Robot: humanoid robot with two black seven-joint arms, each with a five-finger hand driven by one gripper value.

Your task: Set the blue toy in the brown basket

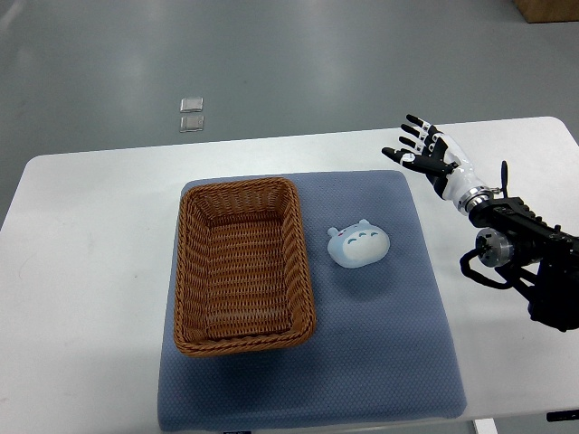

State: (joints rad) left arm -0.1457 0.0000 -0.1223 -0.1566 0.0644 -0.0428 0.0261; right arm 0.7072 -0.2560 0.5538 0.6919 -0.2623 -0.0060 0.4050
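The robot's right gripper needs to go to the blue toy next and close across its round body [364,243], between the toy's eared edge and the opposite side.
A pale blue round toy [358,244] with small ears lies on the blue mat, just right of the brown wicker basket [190,271]. Nothing lies inside the basket. My right hand [419,147] hovers over the white table at the mat's upper right corner, fingers spread and holding nothing. It is well apart from the toy, up and to the right of it. The left arm does not show.
A blue-grey mat [398,362] covers the middle of the white table [90,271]. Two small clear squares [191,114] lie on the grey floor beyond the table's far edge. A brown box corner [547,9] shows at the top right.
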